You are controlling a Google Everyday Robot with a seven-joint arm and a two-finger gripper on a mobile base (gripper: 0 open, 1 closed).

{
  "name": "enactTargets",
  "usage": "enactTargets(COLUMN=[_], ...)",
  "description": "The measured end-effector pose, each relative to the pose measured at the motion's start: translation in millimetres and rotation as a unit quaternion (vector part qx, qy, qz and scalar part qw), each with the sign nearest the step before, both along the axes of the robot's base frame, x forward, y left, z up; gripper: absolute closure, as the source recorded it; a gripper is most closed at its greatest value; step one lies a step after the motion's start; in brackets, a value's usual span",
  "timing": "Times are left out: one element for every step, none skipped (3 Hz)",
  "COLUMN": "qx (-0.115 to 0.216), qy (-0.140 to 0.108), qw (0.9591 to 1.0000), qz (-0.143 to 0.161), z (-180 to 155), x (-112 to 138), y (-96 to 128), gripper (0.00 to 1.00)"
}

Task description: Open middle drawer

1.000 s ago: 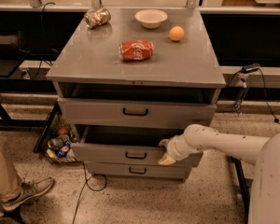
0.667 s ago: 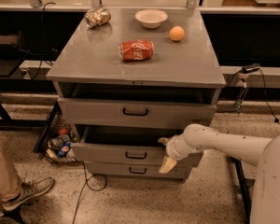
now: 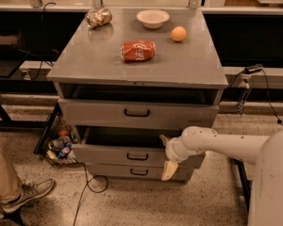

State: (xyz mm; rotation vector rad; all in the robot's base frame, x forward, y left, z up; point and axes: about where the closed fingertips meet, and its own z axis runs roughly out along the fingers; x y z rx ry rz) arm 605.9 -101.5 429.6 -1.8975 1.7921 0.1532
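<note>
The middle drawer is only partly out, and my gripper's fingers are open wide at its front, so I will grip the front's top edge [image 3: 159, 149] and pull it further.
The grey cabinet [image 3: 141, 62] has three drawers. The middle drawer [image 3: 108, 153], with a small black bar handle [image 3: 137, 157], stands pulled out a little further than the drawer above it, and its dark inside shows. My white gripper [image 3: 166, 154] is at the right part of this drawer's front. One fingertip [image 3: 163, 139] is at the front's top edge and the other finger [image 3: 169, 170] hangs down over the bottom drawer [image 3: 132, 172]. The fingers are spread apart and hold nothing.
The top drawer [image 3: 137, 113] is also slightly out. On the cabinet top lie a red can [image 3: 137, 51], a crushed can [image 3: 98, 18], a white bowl [image 3: 153, 18] and an orange [image 3: 178, 34]. A person's shoe [image 3: 30, 192] is at the left. A wire basket [image 3: 59, 145] and cables lie on the floor.
My gripper's lower finger has swung down over the bottom drawer's front. The middle drawer has barely moved.
</note>
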Motion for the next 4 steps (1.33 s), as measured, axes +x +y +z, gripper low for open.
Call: enactTargets(qx=[-0.012, -0.007, -0.001, -0.001], qy=[0.018, 0.040, 0.045, 0.045], qw=[0.9993, 0.9978, 0.9972, 0.9972], qz=[-0.031, -0.053, -0.060, -0.060], z=[-14.7, -32.9, -34.1, -31.0], x=[-3.4, -3.2, -5.3, -5.3], y=[-9.6, -19.7, -23.9, -23.9], gripper=[0.00, 0.19, 0.42, 0.65])
